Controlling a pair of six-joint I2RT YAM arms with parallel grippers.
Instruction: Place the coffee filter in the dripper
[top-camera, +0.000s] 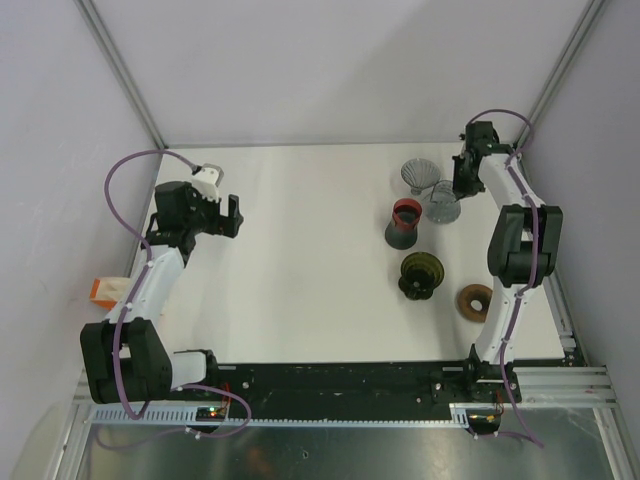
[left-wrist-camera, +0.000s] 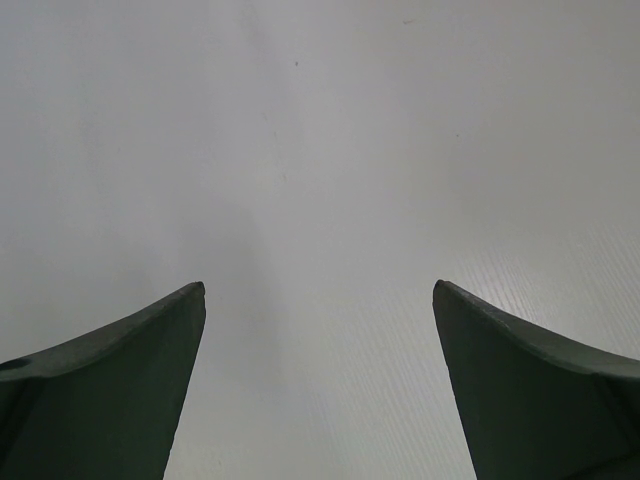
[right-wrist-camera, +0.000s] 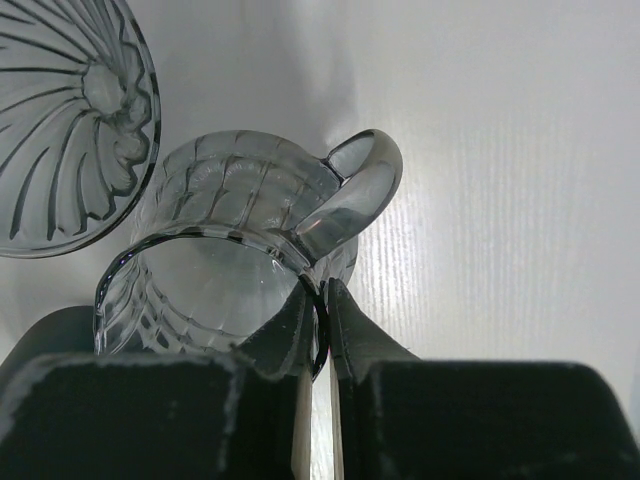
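Note:
My right gripper needs to let go of the clear glass jug on the bare table (top-camera: 325, 262) midway between my left gripper and the red-rimmed cup.
My right gripper (right-wrist-camera: 322, 292) is shut on the rim of a clear ribbed glass jug (right-wrist-camera: 230, 215), next to its handle (right-wrist-camera: 362, 175). In the top view the right gripper (top-camera: 461, 187) sits at the back right, with this jug (top-camera: 442, 203) beside it. A clear ribbed dripper (right-wrist-camera: 70, 110) lies just to its left and also shows in the top view (top-camera: 418, 175). My left gripper (left-wrist-camera: 320, 290) is open and empty over bare white table at the left (top-camera: 232, 217). I see no coffee filter in any view.
A dark cup with a red rim (top-camera: 404, 222), an olive-green dripper (top-camera: 421, 273) and a brown ring (top-camera: 475, 300) stand on the right half of the table. An orange and white box (top-camera: 105, 290) sits off the table's left edge. White walls enclose the table.

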